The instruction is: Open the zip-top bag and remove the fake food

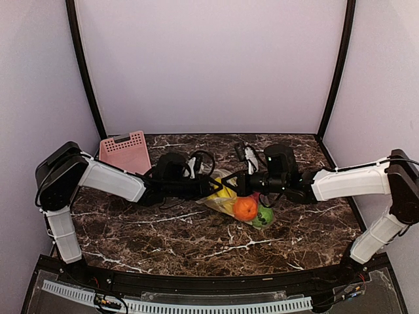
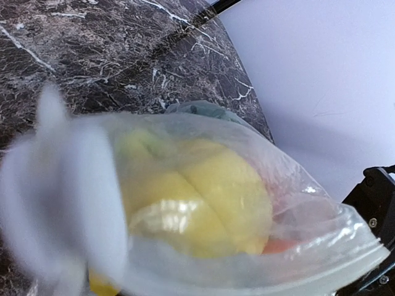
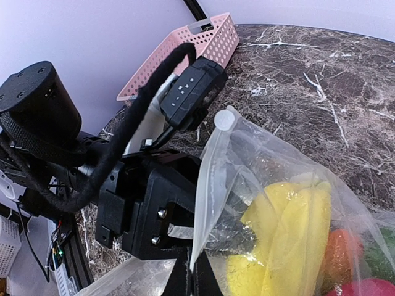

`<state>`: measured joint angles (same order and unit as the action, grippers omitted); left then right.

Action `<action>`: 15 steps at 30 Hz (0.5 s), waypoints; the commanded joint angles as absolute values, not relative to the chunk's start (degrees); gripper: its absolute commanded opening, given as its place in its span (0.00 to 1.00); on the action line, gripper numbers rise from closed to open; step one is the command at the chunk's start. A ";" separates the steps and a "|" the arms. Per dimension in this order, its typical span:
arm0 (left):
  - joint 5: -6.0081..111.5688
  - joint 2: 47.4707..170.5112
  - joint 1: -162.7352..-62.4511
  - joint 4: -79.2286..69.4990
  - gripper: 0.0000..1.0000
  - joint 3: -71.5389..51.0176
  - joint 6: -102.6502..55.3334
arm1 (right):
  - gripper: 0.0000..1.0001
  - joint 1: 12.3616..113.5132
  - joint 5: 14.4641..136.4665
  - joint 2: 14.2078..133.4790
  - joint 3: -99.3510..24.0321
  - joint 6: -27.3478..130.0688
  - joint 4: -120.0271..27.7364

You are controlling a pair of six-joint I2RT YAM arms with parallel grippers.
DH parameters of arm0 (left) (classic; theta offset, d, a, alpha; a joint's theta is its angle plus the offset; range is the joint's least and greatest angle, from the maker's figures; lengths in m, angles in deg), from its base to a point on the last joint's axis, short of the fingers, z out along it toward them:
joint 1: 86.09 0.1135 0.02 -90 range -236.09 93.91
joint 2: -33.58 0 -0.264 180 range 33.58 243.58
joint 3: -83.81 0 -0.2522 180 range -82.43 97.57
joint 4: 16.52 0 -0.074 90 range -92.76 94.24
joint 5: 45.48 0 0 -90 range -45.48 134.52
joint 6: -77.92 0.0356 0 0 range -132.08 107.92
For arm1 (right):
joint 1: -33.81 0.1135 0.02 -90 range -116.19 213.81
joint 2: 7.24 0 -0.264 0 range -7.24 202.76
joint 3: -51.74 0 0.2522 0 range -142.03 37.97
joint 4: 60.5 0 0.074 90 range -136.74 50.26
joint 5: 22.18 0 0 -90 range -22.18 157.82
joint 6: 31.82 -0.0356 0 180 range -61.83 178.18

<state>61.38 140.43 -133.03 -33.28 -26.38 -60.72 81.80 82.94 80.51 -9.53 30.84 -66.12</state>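
Observation:
My left gripper's fingers reach only the near edge of the banana in the zip-top bag. I need to open them, push deeper and grip the banana's body [image 3: 290, 231].
The zip-top bag [image 1: 230, 198] hangs between my two grippers just above the marble table, at mid-table. Through the clear film I see the yellow banana [image 1: 224, 192], an orange ball [image 1: 245, 209], a green ball [image 1: 264, 216] and a pink-red ball [image 1: 255, 196]. My left gripper [image 1: 208, 188] reaches into the bag. My right gripper [image 1: 253, 184] is shut on the white zip strip [image 3: 210, 191]. In the right wrist view my right gripper [image 3: 199, 281] pinches that strip, and the left gripper [image 3: 191, 228] reaches into the bag by the banana. The left wrist view is filled by the bag [image 2: 296, 209] and banana [image 2: 216, 197]; its own fingers are hidden.
A pink perforated basket [image 1: 126, 152] stands at the back left by the wall; it also shows in the right wrist view [image 3: 185, 55]. Black frame posts [image 1: 85, 72] rise at both back corners. A black rail [image 1: 196, 282] runs along the table's near edge.

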 commanded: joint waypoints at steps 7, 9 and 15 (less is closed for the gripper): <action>63.68 137.40 -132.67 -38.28 0.19 -28.70 -59.60 | 0.00 81.77 80.03 79.08 -8.96 30.09 -68.77; 64.11 136.67 -132.65 -38.57 0.15 -29.58 -58.99 | 0.00 81.63 79.71 78.95 -8.96 29.86 -68.93; 62.50 134.31 -132.63 -37.40 0.17 -31.97 -59.13 | 0.00 81.45 78.76 77.45 -8.63 29.76 -69.12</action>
<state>62.96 137.85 -132.81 -37.13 -30.20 -59.63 81.75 79.99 79.90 -9.38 30.12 -66.47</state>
